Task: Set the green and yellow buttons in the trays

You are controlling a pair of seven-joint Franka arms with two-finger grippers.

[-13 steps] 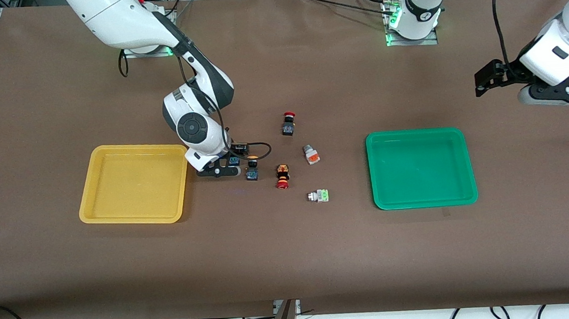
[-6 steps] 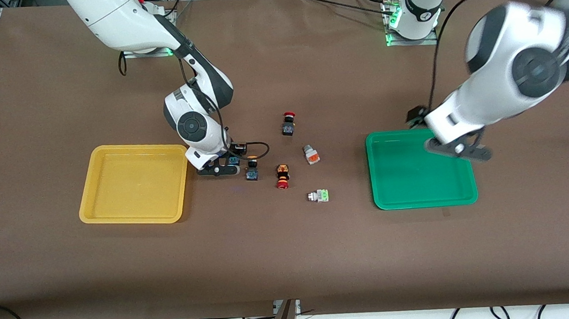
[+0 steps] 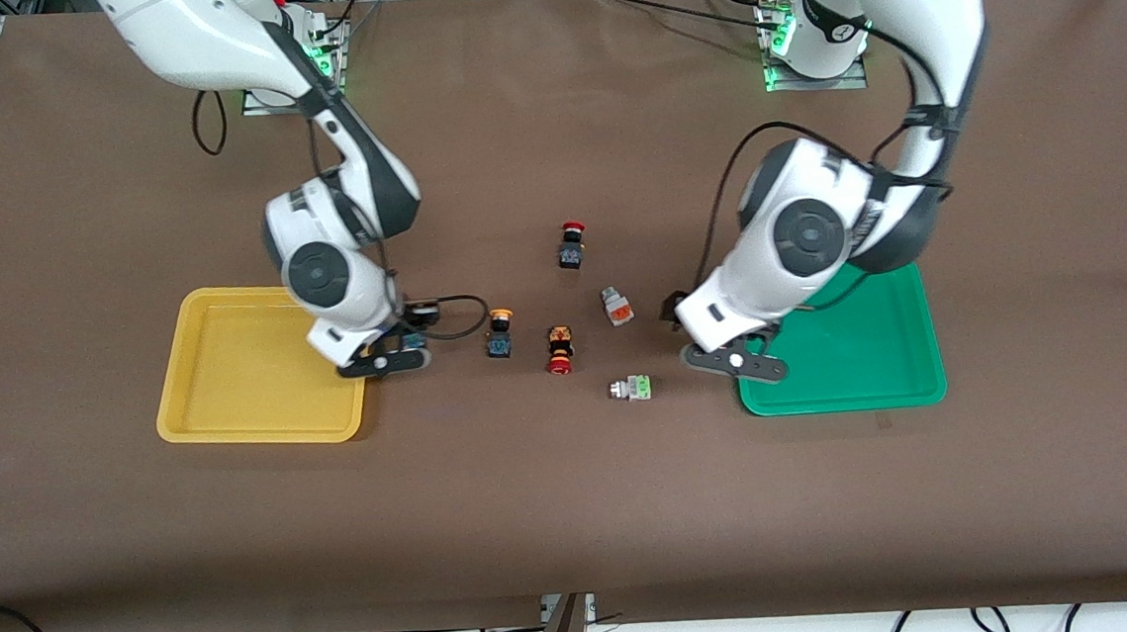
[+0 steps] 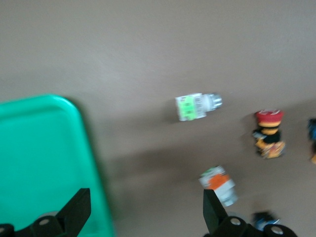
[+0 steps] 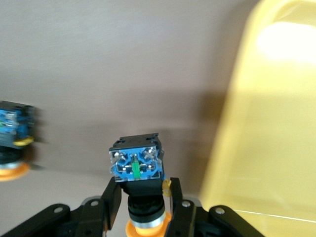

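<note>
I should next move my left gripper to the body (image 3: 620, 311) (image 4: 216, 180) of the orange-faced button, which is farther from the front camera than the green-faced button, and close it there.
My right gripper (image 3: 411, 333) is shut on a black-bodied button with a yellow-orange cap (image 5: 137, 168). It holds the button just above the table beside the yellow tray (image 3: 230, 369), which also shows in the right wrist view (image 5: 266, 123). A second yellow-capped button (image 3: 498, 332) stands on the table toward the middle. A grey button with an orange face (image 3: 616, 306) and a grey button with a green face (image 3: 632, 388) lie between the trays. My left gripper (image 3: 708, 331) is open and empty in the air over the edge of the green tray (image 3: 865, 374) that faces the buttons.
Two switches with red caps lie among the buttons: a black-and-blue one (image 3: 570, 244) farther from the front camera, a yellow-and-black one (image 3: 558, 348) beside the second yellow-capped button. In the left wrist view the green-faced button (image 4: 195, 106) and the orange-faced button (image 4: 219, 180) lie beside the green tray (image 4: 44, 158).
My right gripper has picked up one yellow-capped button and moved it toward the yellow tray. My left arm has swung in from the table's end to the green tray's edge.
</note>
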